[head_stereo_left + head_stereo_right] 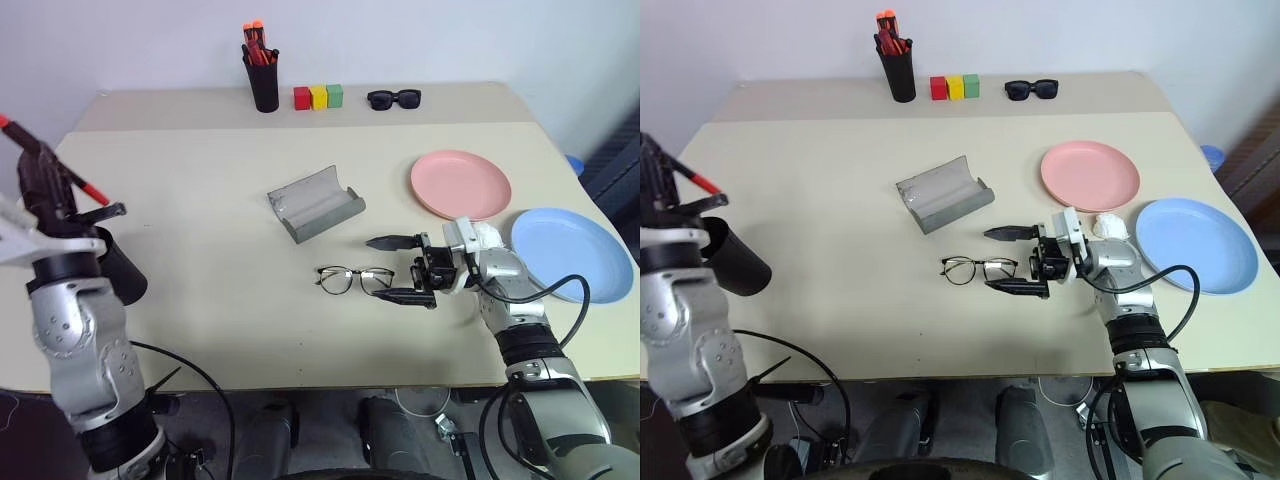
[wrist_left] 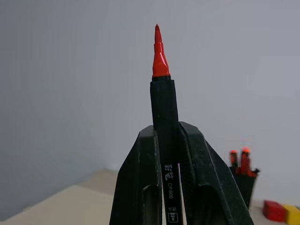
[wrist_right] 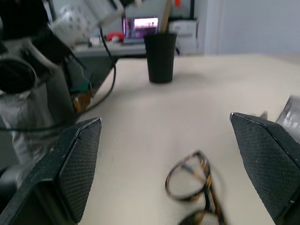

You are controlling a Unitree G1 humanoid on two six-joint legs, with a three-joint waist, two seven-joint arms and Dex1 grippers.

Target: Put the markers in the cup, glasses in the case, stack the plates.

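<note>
Next, I release the red marker with my left gripper inside the black cup point(image 1: 90, 256) just behind my forearm.
My left gripper point(image 2: 166, 136) is shut on the red marker point(image 2: 161, 61) with a black middle, held up at the table's left edge point(image 1: 45, 185). Just below it the black cup point(image 1: 122, 270) stands upright behind my forearm. The wire-rimmed glasses point(image 1: 352, 278) lie on the table in front of the open grey case point(image 1: 315, 203). My right gripper point(image 1: 396, 268) is open and level, its fingers either side of the glasses' right end point(image 3: 194, 187). The pink plate point(image 1: 460, 183) and the blue plate point(image 1: 572, 250) lie side by side at the right.
At the back stand a black pen holder point(image 1: 264, 82) with orange-tipped pens, three coloured blocks point(image 1: 318, 96) and black sunglasses point(image 1: 393, 98). The table's front edge point(image 1: 330, 375) runs well in front of the glasses.
</note>
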